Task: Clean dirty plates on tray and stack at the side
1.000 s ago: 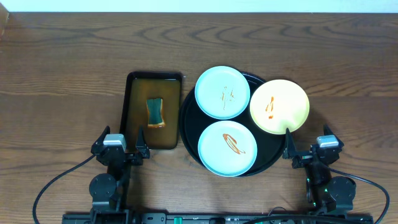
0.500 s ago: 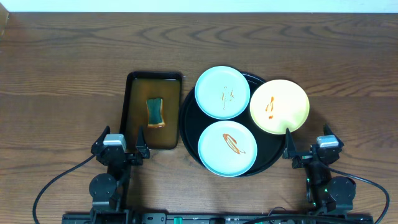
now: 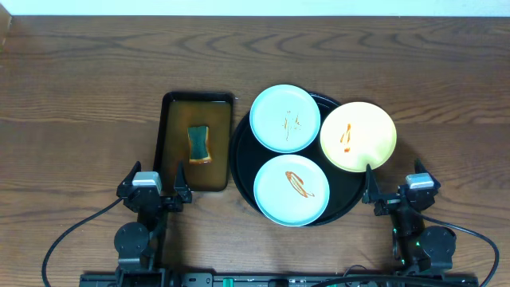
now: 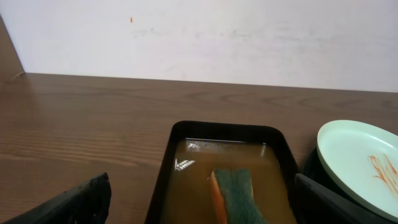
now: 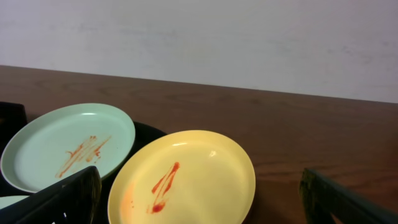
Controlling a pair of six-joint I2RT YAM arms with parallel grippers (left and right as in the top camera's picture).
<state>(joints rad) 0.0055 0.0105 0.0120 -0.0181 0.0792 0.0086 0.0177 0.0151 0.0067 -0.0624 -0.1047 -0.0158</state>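
Observation:
My left gripper needs to close on the middle of the green-and-orange sponge [image 3: 199,145] [image 4: 240,200] in the rectangular tray, since the dirty plates need to be wiped.
Three dirty plates sit on the round black tray [image 3: 344,201]. A mint-blue plate [image 3: 284,118] with faint orange marks is at the back left and shows in both wrist views [image 4: 360,158] [image 5: 68,146]. A second mint-blue plate [image 3: 292,190] with a brown squiggle is in front. A pale yellow plate [image 3: 358,135] with a red streak overhangs the tray's right rim, also in the right wrist view [image 5: 183,177]. My left gripper [image 3: 155,185] is open near the table's front, below the rectangular tray. My right gripper [image 3: 394,188] is open, just in front of the yellow plate.
A rectangular dark tray [image 3: 177,112] holding brownish liquid and a green-and-orange sponge [image 3: 199,143] lies left of the round tray, also in the left wrist view [image 4: 236,193]. Bare wooden table surrounds them. A pale wall stands behind the table.

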